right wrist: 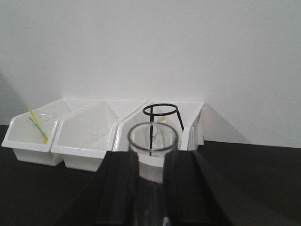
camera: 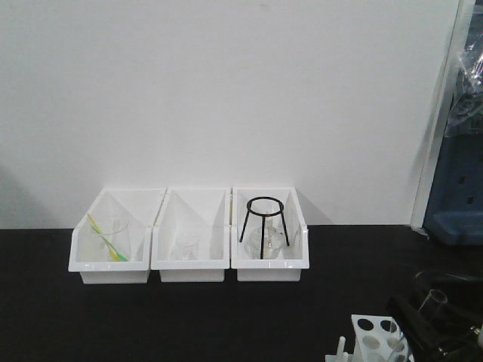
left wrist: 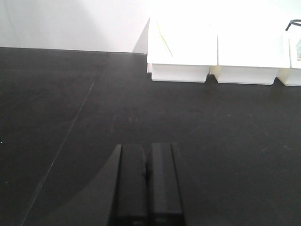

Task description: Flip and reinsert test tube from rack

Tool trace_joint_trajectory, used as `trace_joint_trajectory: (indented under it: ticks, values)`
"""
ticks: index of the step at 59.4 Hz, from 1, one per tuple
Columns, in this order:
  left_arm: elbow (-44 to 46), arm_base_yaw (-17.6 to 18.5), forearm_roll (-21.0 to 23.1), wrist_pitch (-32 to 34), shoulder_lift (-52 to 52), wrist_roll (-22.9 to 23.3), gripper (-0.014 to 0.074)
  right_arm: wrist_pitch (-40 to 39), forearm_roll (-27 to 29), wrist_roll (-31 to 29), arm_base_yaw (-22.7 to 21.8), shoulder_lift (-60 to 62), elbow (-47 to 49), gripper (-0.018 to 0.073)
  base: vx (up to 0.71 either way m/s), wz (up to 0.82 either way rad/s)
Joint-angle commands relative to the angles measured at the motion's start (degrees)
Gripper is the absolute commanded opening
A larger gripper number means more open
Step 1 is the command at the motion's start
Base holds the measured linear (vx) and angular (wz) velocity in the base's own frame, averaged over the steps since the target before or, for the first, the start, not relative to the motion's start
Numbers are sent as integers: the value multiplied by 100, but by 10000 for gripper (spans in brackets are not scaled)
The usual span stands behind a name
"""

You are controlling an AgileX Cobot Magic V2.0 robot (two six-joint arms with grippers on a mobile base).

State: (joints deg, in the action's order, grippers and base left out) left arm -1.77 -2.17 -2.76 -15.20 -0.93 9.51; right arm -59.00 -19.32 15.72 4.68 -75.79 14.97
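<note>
I will release the clear glass test tube from my right gripper into the white rack's hole (camera: pixel 396 341) just in front of the other tube.
The white rack (camera: pixel 375 334) with round holes and a short peg shows at the bottom edge of the front view, cut off by the frame. My right gripper (right wrist: pixel 153 162) is shut on a clear glass test tube (right wrist: pixel 153 155), open rim pointing up. In the front view the tube's rim (camera: pixel 438 299) and the black right gripper (camera: pixel 430 320) sit just right of the rack. My left gripper (left wrist: pixel 147 150) is shut and empty, low over the black table, far left of the rack.
Three white open-front bins (camera: pixel 190 260) line the back wall. The left one holds a beaker with yellow-green sticks (camera: pixel 106 237), the middle a small beaker (camera: pixel 185 246), the right a black tripod ring stand (camera: pixel 263 223). Blue equipment (camera: pixel 456 188) stands far right.
</note>
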Motion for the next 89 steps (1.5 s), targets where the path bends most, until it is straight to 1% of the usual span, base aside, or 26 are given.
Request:
trace_joint_trajectory:
  ticks: [1, 7, 13, 29, 34, 41, 50, 61, 74, 82, 89]
  values:
    - [-12, 20, 26, 490, -62, 1, -6, -508, 73, -145, -18, -63, 151, -8, 0, 0]
    - [-12, 20, 26, 490, -62, 1, -6, -514, 69, -158, -18, -314, 151, -8, 0, 0]
    - [-12, 20, 26, 490, -62, 1, -6, -642, 43, -367, -18, -596, 151, -8, 0, 0]
    - [-12, 20, 26, 490, -62, 1, -6, -1020, 27, -400, -18, -1178, 151, -8, 0, 0]
    - [-12, 20, 26, 490, -62, 1, -6, -1020, 27, -494, -18, -1312, 151, -8, 0, 0]
    - [-12, 20, 26, 490, -62, 1, -6, -1020, -23, -786, -12, -1367, 151, -8, 0, 0]
    - [-12, 20, 26, 490, -62, 1, -6, -996, -35, -785, -12, -1367, 151, -8, 0, 0]
    - [-12, 20, 26, 490, -62, 1, -6, -697, -18, -795, -12, -1367, 151, -8, 0, 0]
    - [-12, 20, 26, 490, -62, 1, -6, -670, 55, -1027, -12, -1367, 151, -3, 0, 0]
    - [-12, 20, 26, 490, -62, 1, -6, -702, 66, -1027, -12, -1367, 151, 27, 0, 0]
    - [-12, 20, 26, 490, -62, 1, -6, -715, 66, -1021, -12, -1367, 151, 100, 0, 0]
